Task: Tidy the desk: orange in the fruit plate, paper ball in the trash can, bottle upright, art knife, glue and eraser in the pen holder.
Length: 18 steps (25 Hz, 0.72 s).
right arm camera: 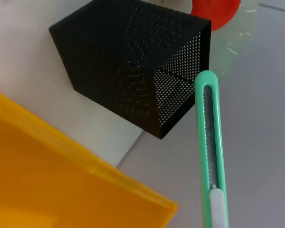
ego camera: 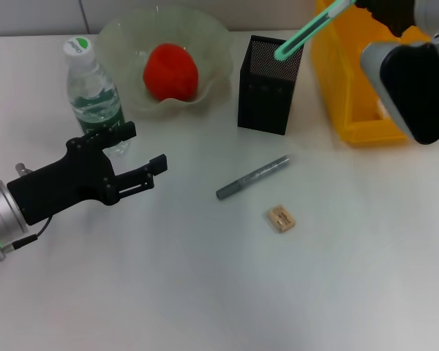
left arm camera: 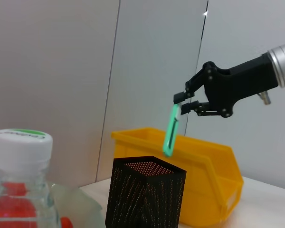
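My right gripper will release the green art knife inside the black mesh pen holder (ego camera: 289,63) (right arm camera: 173,97), so that it is leaning toward the yellow bin.
My right gripper (left arm camera: 184,103) is shut on the top end of a green art knife (ego camera: 309,30), which hangs tilted with its lower tip just above the open top of the black mesh pen holder (ego camera: 269,85). The knife also shows in the right wrist view (right arm camera: 209,142), beside the holder (right arm camera: 133,61). A grey glue stick (ego camera: 252,178) and a tan eraser (ego camera: 281,219) lie on the table in front of the holder. The orange (ego camera: 170,71) sits in the clear fruit plate (ego camera: 212,44). The bottle (ego camera: 92,95) stands upright. My left gripper (ego camera: 143,151) is open and empty beside the bottle. A white paper ball is partly in view in the yellow bin.
A yellow bin (ego camera: 344,88) stands to the right of the pen holder, close under my right arm. The white table (ego camera: 205,278) stretches towards the front.
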Available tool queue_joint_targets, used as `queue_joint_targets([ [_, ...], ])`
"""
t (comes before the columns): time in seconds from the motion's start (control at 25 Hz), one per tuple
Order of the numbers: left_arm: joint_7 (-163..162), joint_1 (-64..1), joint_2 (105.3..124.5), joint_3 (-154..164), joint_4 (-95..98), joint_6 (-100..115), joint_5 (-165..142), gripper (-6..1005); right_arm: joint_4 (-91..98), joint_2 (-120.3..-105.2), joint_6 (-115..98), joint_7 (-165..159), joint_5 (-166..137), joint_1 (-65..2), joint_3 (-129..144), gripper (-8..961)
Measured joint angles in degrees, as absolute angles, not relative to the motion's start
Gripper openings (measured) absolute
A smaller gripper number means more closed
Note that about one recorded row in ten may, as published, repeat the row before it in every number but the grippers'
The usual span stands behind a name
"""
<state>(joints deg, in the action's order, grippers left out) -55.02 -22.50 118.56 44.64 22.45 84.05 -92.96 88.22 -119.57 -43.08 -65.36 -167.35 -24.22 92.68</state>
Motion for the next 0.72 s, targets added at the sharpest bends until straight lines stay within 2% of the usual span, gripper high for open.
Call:
queue_joint_targets([
  [0.16,-54.85,-22.34,118.56,44.65,22.35,83.98,-92.98,859,81.73,-119.60,-28.26,-58.23,-167.34,-23.08,95.53,189],
  [0.72,-54.11,-22.00,118.66,44.24,21.59,83.83,-92.98,859,71.57,-119.54,-9.94,-46.76,-167.25,-22.56,100.19,193],
])
